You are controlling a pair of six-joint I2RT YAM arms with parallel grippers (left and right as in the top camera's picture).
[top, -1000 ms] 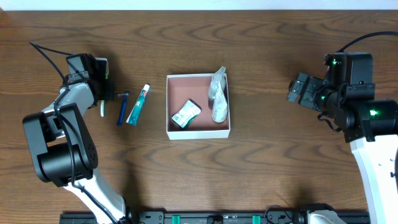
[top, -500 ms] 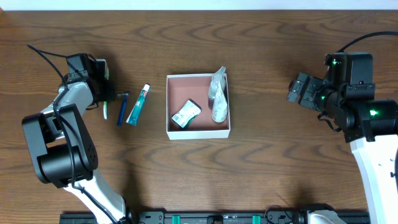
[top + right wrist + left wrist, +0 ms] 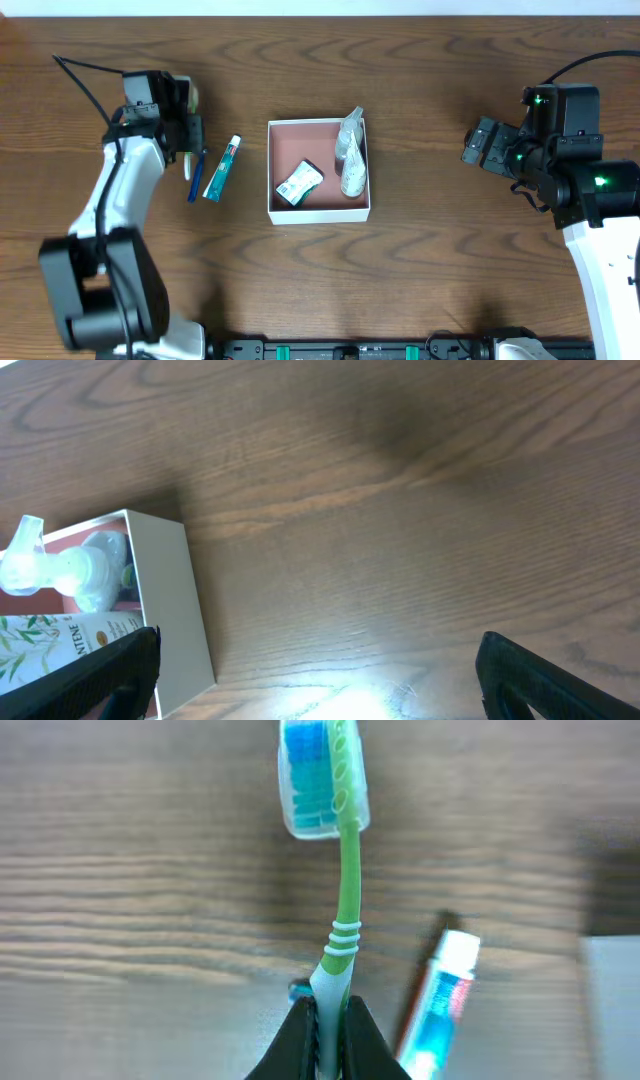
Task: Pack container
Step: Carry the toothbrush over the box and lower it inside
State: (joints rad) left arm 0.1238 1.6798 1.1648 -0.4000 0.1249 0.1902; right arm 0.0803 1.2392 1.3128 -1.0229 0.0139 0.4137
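Observation:
I should release the green toothbrush from my left gripper between the packet and the container's side [image 3: 279,178] facing the toothpaste tube.
The container [image 3: 278,213], a square white box with a reddish-pink inside, sits mid-table. It holds a small green-white packet [image 3: 299,182] and a clear pump bottle [image 3: 350,152]. My left gripper [image 3: 328,1020] is shut on the handle of a green toothbrush [image 3: 345,890], held above the table left of the container. In the overhead view the left gripper [image 3: 186,125] is above a blue razor [image 3: 195,178]. A toothpaste tube [image 3: 222,169] lies beside the razor. My right gripper [image 3: 476,145] is open and empty, right of the container [image 3: 175,610].
Bare wooden table lies between the container and the right gripper. The toothpaste tube [image 3: 438,995] shows blurred below the toothbrush in the left wrist view. A black rail [image 3: 350,350] runs along the front edge.
My left gripper has lifted the toothbrush off the table and moved right toward the container. The right arm has not moved.

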